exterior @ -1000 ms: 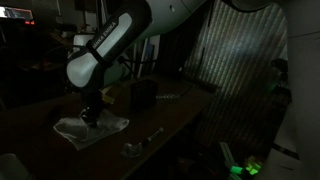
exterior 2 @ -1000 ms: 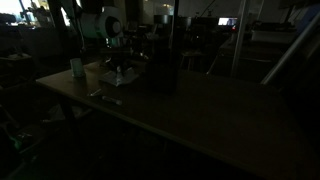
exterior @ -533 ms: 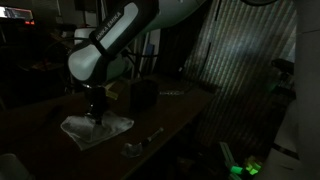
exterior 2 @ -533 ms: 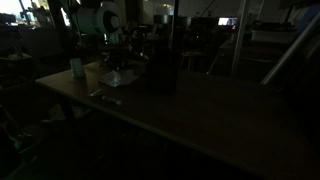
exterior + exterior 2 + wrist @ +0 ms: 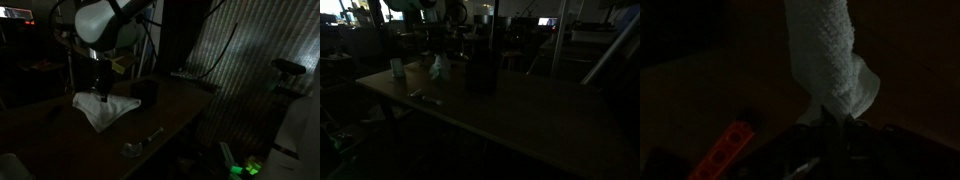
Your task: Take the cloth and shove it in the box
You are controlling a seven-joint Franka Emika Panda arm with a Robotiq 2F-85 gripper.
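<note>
My gripper will release the pale cloth in the open top of the dark box (image 5: 144, 86) (image 5: 678, 28), past the spoon-like utensil.
The room is very dark. My gripper (image 5: 100, 92) is shut on the top of a pale cloth (image 5: 105, 109) and holds it above the table; the cloth hangs down from the fingers. In an exterior view the cloth (image 5: 438, 67) dangles left of a dark box (image 5: 483, 72). The box also shows as a dark block (image 5: 146, 91) just right of the cloth. In the wrist view the cloth (image 5: 828, 62) stretches away from my gripper (image 5: 828, 125), pinched between the jaws.
A small pale cup (image 5: 397, 68) stands near the table's left end. A spoon-like utensil (image 5: 138, 144) lies near the table's front edge and also shows in an exterior view (image 5: 424, 97). A corrugated metal panel (image 5: 240, 60) stands to the right. An orange strip (image 5: 725, 150) lies below.
My gripper has risen from the table with the cloth in it. The cloth, which lay flat on the table, now hangs off the surface.
</note>
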